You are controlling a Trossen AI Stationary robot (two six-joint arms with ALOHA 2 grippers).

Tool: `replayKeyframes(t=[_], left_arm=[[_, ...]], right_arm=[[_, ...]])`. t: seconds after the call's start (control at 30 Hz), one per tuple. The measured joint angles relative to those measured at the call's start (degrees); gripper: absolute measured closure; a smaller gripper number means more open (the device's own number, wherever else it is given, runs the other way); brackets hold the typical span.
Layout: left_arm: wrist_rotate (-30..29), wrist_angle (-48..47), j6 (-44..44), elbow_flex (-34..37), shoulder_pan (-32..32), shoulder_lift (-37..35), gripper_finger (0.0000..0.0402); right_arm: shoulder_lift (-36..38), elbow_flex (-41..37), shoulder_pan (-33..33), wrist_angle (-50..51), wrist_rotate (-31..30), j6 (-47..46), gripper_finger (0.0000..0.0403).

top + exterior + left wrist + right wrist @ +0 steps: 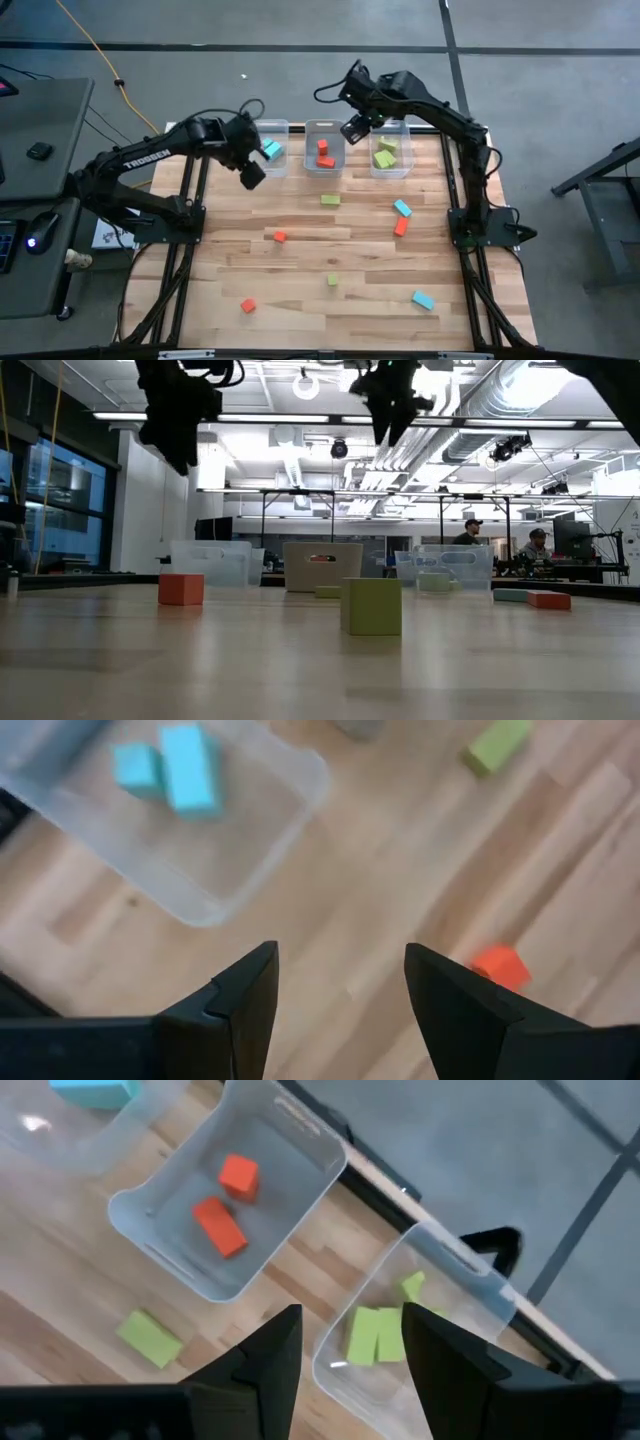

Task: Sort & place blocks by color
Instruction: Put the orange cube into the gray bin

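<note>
My left gripper is to close next on the sides of the loose red block [280, 236] [500, 967] that lies closest to the bin with the light blue blocks.
Three bins, two clear and the middle one gray, stand along the far edge: the left bin [272, 150] holds light blue blocks [180, 775], the middle bin [324, 150] holds red-orange blocks [225, 1205], and the right bin [390, 152] holds lime green blocks [375, 1332]. My left gripper [252, 172] hangs open and empty just off the left bin's near side, its fingers [245, 1000] above bare wood. My right gripper [358, 128] is raised high between the middle and right bins, open and empty [350, 1350].
Loose blocks lie on the wooden table: green [330, 200], blue [402, 208], red [401, 226], red [280, 236], green [333, 280], red [248, 305] and blue [423, 299]. People sit in the room beyond the table [470, 535].
</note>
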State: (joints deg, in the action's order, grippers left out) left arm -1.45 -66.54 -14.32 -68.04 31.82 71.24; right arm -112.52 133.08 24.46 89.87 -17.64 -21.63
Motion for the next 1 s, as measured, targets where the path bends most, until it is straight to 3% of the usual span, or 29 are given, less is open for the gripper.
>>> replayKeyframes(t=[0.37, 0.7, 1.0], left_arm=[[-0.06, 2.64, -14.29, 6.02, -15.21, 0.0, 0.0206], [-0.53, 7.08, -39.11, 7.13, -22.65, 1.46, 0.0206], [-2.84, 12.64, -48.06, 7.13, -28.32, 8.53, 0.0206]], right_arm=[[5.55, -0.02, -0.04, 0.15, -1.18, 3.74, 0.024], [8.27, -0.02, -0.13, 0.15, -0.38, 6.33, 0.024], [8.27, -0.07, -0.13, 0.14, -0.36, 9.96, 0.024]])
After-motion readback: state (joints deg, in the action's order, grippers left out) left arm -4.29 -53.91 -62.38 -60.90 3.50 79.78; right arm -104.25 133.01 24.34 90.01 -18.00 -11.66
